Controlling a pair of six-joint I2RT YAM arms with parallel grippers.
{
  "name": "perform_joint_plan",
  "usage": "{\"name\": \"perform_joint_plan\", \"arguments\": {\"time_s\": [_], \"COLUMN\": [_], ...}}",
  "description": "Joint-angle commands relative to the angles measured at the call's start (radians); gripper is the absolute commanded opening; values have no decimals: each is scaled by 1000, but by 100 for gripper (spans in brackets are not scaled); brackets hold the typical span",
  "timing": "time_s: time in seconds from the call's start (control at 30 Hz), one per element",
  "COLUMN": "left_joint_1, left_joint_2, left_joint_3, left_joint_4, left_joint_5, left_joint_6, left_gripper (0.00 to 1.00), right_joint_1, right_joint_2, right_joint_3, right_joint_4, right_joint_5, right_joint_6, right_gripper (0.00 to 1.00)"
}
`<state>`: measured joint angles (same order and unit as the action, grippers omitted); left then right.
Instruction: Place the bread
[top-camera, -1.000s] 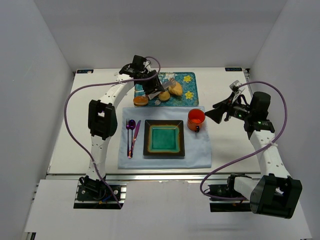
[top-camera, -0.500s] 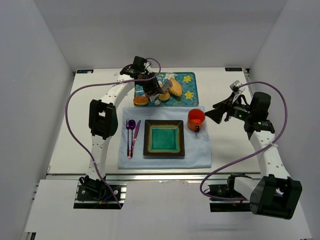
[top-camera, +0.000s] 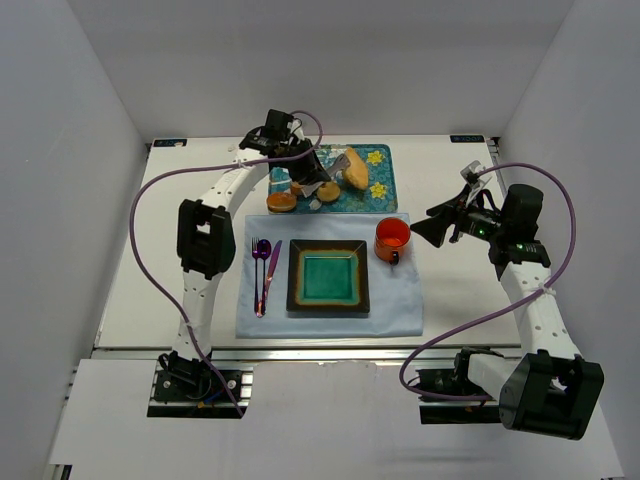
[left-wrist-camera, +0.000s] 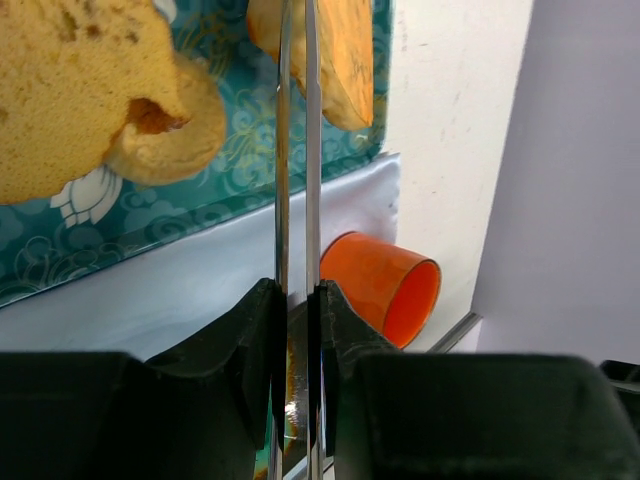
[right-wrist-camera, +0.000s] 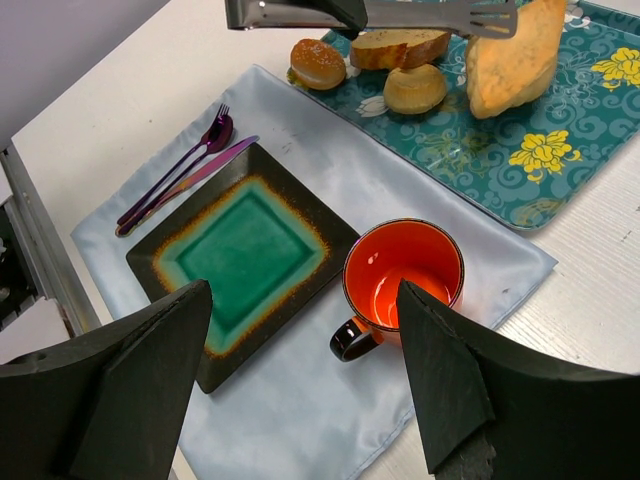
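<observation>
Next, I release the bread, now held over the teal floral tray, from the tongs in my left gripper on the green centre of the dark square plate (top-camera: 333, 273).
The bread (top-camera: 355, 170), pale golden-tan and pointed, is pinched between metal tongs (top-camera: 330, 172) over the teal floral tray (top-camera: 385, 190). My left gripper (top-camera: 306, 172) is shut on the tongs' handles. In the left wrist view the tong blades (left-wrist-camera: 297, 150) run up from my left gripper (left-wrist-camera: 297, 300) to the bread (left-wrist-camera: 345, 60). In the right wrist view the bread (right-wrist-camera: 510, 50) hangs tilted from the tongs (right-wrist-camera: 400, 15); whether its lower end touches the tray is unclear. My right gripper (top-camera: 425, 230) is open and empty, right of the orange mug (top-camera: 392, 238); it also shows in its own view (right-wrist-camera: 303, 295).
A dark square plate with a green centre (top-camera: 328, 278) lies on a pale blue cloth (top-camera: 400, 310). Purple cutlery (top-camera: 262, 270) lies to its left. On the tray are a brown roll (right-wrist-camera: 398, 47) and two small buns (right-wrist-camera: 318, 62) (right-wrist-camera: 414, 88).
The tongs and the bread have shifted slightly up and to the right over the tray. The right arm has not moved.
</observation>
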<state>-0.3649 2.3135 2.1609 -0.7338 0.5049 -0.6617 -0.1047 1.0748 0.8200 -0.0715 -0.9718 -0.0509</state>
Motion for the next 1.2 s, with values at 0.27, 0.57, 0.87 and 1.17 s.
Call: {"name": "perform_joint_plan", "arguments": {"time_s": [0.27, 0.57, 0.87, 1.17], "left_joint_1": [34, 53, 53, 53], "left_joint_2": [-399, -950, -993, -990], "left_joint_3": [-202, -990, -1184, -1202], "left_joint_4": [-27, 94, -4, -6], "left_joint_5": [40, 225, 311, 236], "left_joint_6": [98, 217, 393, 405], "left_gripper": [0, 0, 0, 44], "right_joint_1": [-7, -7, -7, -7], "right_joint_2": [-19, 14, 39, 13], "right_joint_3": [24, 54, 88, 80], "right_joint_4": [-14, -91, -136, -148], "right_joint_5": [-18, -25, -31, -21], "right_joint_6": [-26, -90, -112, -118], "right_gripper": [79, 80, 79, 80]}}
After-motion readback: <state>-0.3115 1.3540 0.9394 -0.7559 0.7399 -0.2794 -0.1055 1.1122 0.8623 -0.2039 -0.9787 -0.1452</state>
